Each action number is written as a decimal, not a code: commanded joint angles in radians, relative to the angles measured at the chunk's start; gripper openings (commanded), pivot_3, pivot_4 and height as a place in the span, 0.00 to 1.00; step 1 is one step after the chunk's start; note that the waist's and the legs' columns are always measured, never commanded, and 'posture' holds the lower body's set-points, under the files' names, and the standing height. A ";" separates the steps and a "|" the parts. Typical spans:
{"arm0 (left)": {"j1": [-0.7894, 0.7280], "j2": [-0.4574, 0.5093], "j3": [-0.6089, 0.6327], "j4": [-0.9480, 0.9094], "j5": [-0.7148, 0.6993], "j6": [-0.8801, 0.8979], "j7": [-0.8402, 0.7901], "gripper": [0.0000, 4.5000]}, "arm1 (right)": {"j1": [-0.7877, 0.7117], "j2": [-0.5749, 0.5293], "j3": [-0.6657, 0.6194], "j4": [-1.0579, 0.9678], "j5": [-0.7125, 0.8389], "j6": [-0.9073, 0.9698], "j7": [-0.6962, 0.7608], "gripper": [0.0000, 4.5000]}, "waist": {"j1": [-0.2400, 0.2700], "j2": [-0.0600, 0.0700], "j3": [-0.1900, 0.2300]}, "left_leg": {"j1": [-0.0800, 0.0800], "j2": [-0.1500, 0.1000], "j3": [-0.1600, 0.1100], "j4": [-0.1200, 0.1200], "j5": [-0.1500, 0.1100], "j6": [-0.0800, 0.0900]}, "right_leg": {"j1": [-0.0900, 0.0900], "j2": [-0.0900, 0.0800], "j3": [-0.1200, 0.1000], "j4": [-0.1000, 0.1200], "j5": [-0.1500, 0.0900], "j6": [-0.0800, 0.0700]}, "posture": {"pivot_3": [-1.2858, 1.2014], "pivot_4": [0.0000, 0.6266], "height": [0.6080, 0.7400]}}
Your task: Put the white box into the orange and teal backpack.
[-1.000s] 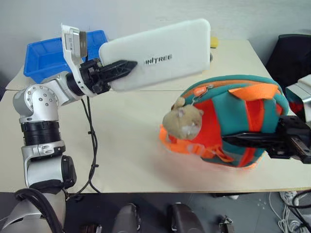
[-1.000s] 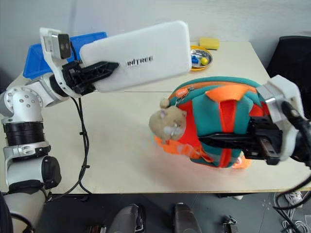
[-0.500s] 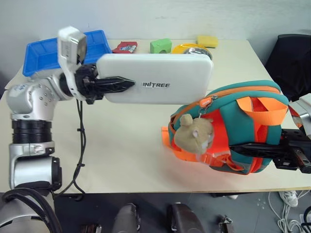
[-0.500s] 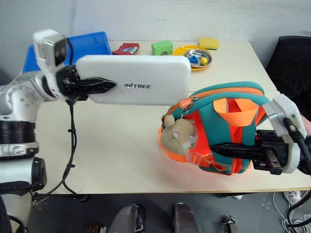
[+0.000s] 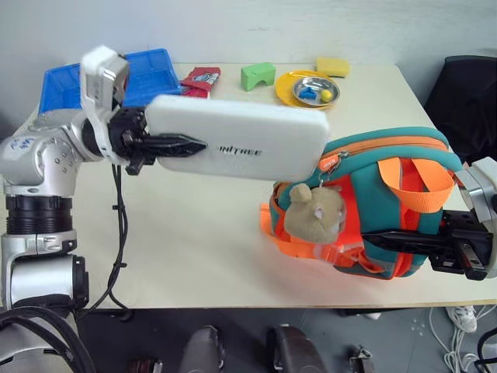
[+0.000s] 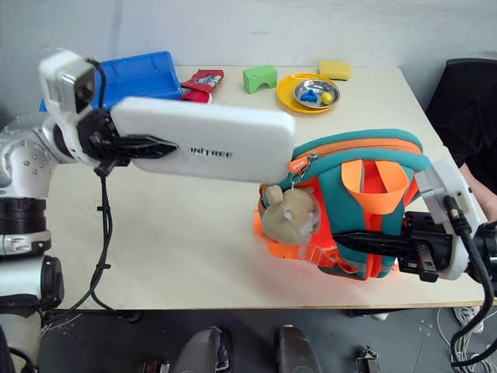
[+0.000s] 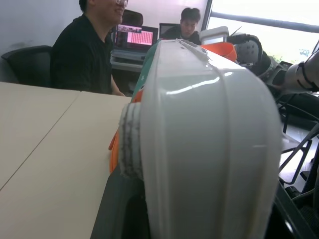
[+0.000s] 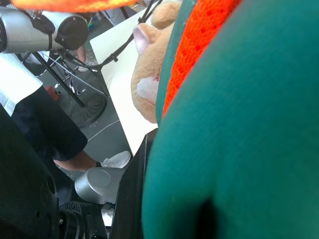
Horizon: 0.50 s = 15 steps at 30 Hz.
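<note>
I need to let go of the white box, now held level above the table, with my left gripper inside the backpack's orange zippered opening (image 5: 377, 154), just behind the hamster charm.
My left gripper (image 5: 182, 145) is shut on the left end of the white box (image 5: 248, 144), a flat case with dark lettering. It holds the box roughly level above the table. The box's right end reaches the zippered top edge of the orange and teal backpack (image 5: 388, 179). I cannot tell whether the two touch. The backpack stands near the table's front right, and a tan hamster charm (image 5: 313, 211) hangs on its front. My right gripper (image 5: 388, 237) is shut on the backpack's lower side. The left wrist view looks along the white box (image 7: 209, 124), and the right wrist view shows the teal fabric (image 8: 249, 124).
At the back of the table (image 5: 194, 241) are a blue bin (image 5: 147, 70), a red packet (image 5: 200, 77), a green block (image 5: 257, 75), a yellow plate (image 5: 284, 87) with a metal bowl, and a yellow sponge (image 5: 332, 66). A black chair (image 5: 470, 93) stands to the right. People (image 7: 84, 50) sit beyond the table.
The box's right end has swung down from a raised tilt to the backpack's top. The backpack has sunk a little and turned, so the charm now hangs at its front.
</note>
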 commanded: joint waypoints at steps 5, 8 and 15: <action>0.012 -0.065 -0.037 -0.038 0.075 -0.132 0.052 0.27 | -0.018 -0.041 -0.060 -0.006 0.092 0.012 0.019 0.01 | 0.012 0.000 0.000 | 0.000 -0.001 0.000 0.001 -0.001 0.001 | 0.001 -0.001 0.000 0.000 0.000 0.000 | 0.52 0.24 1.00; -0.009 -0.109 -0.048 -0.028 0.093 -0.167 0.078 0.27 | -0.022 -0.047 -0.054 -0.017 0.111 0.011 0.010 0.01 | 0.020 0.000 0.000 | 0.000 0.000 0.000 0.002 -0.001 0.001 | 0.001 -0.001 0.000 0.000 0.000 0.000 | 0.52 0.24 1.00; -0.091 -0.093 -0.023 0.078 0.101 -0.182 0.052 0.27 | 0.001 -0.061 -0.095 -0.032 0.159 0.033 0.016 0.01 | 0.024 0.000 0.000 | 0.000 0.000 0.000 0.002 -0.001 0.001 | 0.001 0.000 0.000 0.001 0.000 0.000 | 0.52 0.24 1.00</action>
